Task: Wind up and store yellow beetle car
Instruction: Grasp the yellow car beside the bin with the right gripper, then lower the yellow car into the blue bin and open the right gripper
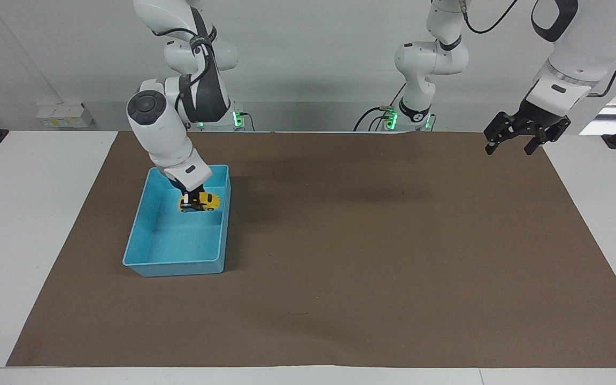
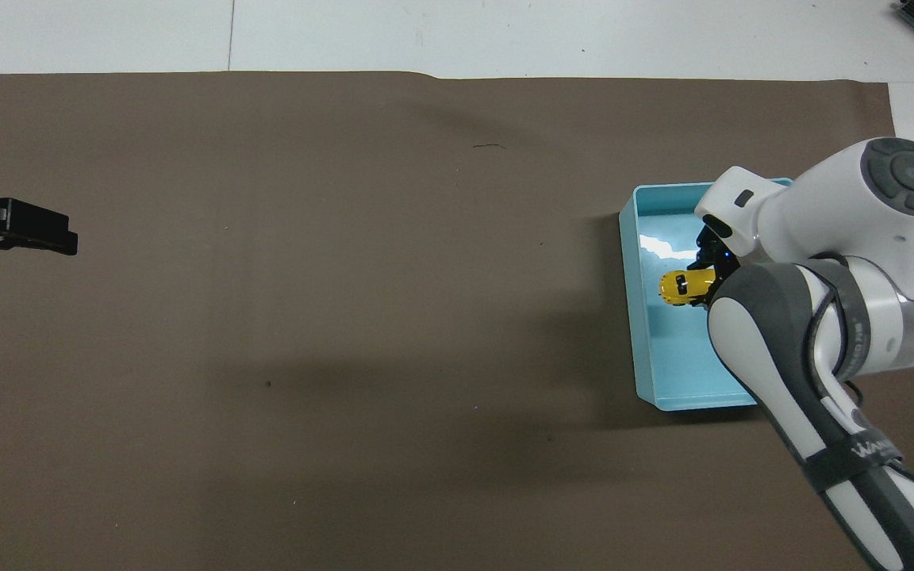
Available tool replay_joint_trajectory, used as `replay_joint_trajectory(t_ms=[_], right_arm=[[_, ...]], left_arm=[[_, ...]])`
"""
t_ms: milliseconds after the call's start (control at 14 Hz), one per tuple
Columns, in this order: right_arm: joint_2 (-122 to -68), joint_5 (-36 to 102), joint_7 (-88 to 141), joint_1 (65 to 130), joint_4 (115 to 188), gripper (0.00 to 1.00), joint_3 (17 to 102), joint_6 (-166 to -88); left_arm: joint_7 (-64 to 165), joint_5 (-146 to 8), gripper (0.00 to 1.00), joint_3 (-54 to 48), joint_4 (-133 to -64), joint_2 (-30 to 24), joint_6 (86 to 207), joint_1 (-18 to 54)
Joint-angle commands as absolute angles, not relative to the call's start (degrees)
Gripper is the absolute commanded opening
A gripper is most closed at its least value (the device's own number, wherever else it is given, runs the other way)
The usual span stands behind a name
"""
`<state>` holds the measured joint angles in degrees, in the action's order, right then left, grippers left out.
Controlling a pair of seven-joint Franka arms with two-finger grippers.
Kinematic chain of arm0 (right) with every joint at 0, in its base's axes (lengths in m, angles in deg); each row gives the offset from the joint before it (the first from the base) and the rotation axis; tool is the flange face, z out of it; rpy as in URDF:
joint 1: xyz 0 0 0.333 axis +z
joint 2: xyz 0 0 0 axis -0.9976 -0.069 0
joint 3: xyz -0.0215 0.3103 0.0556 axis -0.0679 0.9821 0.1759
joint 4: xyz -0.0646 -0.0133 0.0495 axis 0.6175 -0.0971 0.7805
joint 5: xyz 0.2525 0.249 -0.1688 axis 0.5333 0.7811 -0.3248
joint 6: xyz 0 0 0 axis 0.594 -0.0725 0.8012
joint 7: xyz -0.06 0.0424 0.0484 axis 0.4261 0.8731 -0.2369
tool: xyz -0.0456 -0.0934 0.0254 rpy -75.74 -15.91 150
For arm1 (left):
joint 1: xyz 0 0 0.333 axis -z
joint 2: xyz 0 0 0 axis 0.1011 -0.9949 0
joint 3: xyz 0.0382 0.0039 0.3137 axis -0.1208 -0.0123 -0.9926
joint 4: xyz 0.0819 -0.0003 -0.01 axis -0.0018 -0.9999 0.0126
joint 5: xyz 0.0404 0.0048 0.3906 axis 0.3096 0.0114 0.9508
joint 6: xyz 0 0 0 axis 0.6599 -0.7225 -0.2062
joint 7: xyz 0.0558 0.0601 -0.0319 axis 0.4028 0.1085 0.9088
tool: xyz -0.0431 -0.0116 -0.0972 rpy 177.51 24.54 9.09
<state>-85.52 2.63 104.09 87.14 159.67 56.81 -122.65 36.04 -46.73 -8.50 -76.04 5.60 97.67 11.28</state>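
Next, my right gripper lets go of the yellow beetle car on the blue bin's bottom, just off its middle (image 2: 702, 322).
The yellow beetle car (image 1: 199, 202) (image 2: 685, 287) hangs in the air over the inside of the blue bin (image 1: 142, 255) (image 2: 641, 349), above the part of the bin nearer the robots. My right gripper (image 1: 194, 200) (image 2: 703, 281) is shut on the car from above, and its arm hides part of the bin in the overhead view. My left gripper (image 1: 517, 142) (image 2: 24, 238) waits high over the mat's side edge at the left arm's end, open and holding nothing.
A brown mat (image 1: 372, 256) covers most of the white table (image 1: 24, 214). The bin stands on the mat toward the right arm's end. Nothing else lies on the mat.
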Motion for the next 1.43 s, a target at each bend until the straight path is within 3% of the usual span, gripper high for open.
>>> replay_joint_trajectory(t_ms=[0, 358, 716, 1218, 1290, 1361], right_arm=[[-78.5, 1.7, 107.7, 85.0, 170.7, 0.00, 57.3, -129.3], [-78.6, -0.2, 109.1, 83.7, 178.7, 0.00, 57.3, -139.9], [-82.3, -0.4, 110.0, 81.8, 180.4, 0.00, 57.3, -147.0], [-85.9, -0.3, 109.6, 81.4, 180.7, 0.03, 57.3, -151.2], [-86.1, -0.3, 109.4, 81.6, 180.7, 0.08, 57.4, -151.4], [-86.1, -0.3, 109.2, 81.6, 180.7, 0.25, 57.4, -151.3]], left_arm=[[36.5, -46.6, 1.00, -7.9, -76.9, 6.4, 97.2, 10.4], [36.4, -46.6, 1.00, -7.9, -76.9, 6.4, 97.2, 10.4], [36.4, -46.6, 1.00, -7.9, -76.9, 6.4, 97.2, 10.4], [36.4, -46.6, 1.00, -7.9, -76.9, 6.4, 97.2, 10.4], [36.4, -46.6, 1.00, -7.9, -76.9, 6.4, 97.2, 10.4], [36.4, -46.6, 1.00, -7.9, -76.9, 6.4, 97.2, 10.4]])
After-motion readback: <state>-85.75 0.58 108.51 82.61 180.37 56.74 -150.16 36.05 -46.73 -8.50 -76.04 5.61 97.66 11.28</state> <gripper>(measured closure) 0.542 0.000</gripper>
